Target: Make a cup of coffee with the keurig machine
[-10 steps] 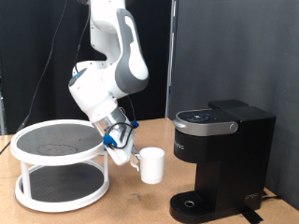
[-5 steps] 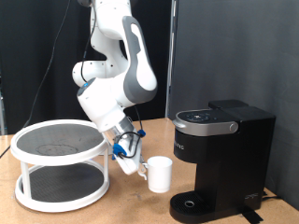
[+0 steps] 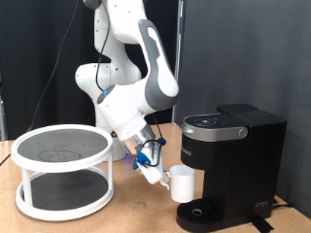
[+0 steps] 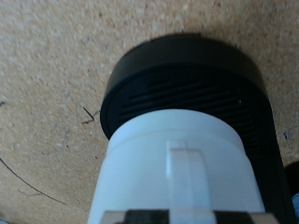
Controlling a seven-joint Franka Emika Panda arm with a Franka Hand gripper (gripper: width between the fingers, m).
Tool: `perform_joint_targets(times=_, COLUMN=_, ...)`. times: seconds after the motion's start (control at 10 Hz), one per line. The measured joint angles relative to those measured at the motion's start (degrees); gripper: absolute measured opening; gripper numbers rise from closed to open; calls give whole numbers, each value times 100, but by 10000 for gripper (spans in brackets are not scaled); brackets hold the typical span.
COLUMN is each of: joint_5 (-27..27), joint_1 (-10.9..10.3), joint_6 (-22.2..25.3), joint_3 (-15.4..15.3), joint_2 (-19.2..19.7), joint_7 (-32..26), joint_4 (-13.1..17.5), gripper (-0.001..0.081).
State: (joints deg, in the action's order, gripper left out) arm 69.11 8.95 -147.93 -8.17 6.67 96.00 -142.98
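Observation:
Next, my gripper sets the white cup down on the round ribbed drip tray (image 3: 198, 213) (image 4: 190, 117) that sits under the spout of the keurig machine.
The white cup (image 3: 184, 183) hangs in the air by its handle from my gripper (image 3: 155, 172), just above the round drip tray (image 3: 202, 214) of the black keurig machine (image 3: 229, 160), still short of its front spout, to the left of it. The gripper is shut on the cup's handle. In the wrist view the cup (image 4: 177, 168) fills the foreground with its handle facing the camera, and the black ribbed drip tray (image 4: 187, 84) lies right behind it on the wooden table. The machine's lid is down.
A white two-tier round rack with dark mesh shelves (image 3: 63, 170) stands on the wooden table (image 3: 136, 214) at the exterior view's left. A black curtain hangs behind. A cable runs behind the arm.
My gripper has carried the cup towards the exterior view's right and a little down, from beside the rack to over the machine's drip tray.

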Motion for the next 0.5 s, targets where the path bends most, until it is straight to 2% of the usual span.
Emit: perform_joint_targets(times=0.5, joint_5=217, joint_1=-54, joint_6=-336, joint_3=-338, joint_2=187, joint_7=-7, joint_4=115, gripper=0)
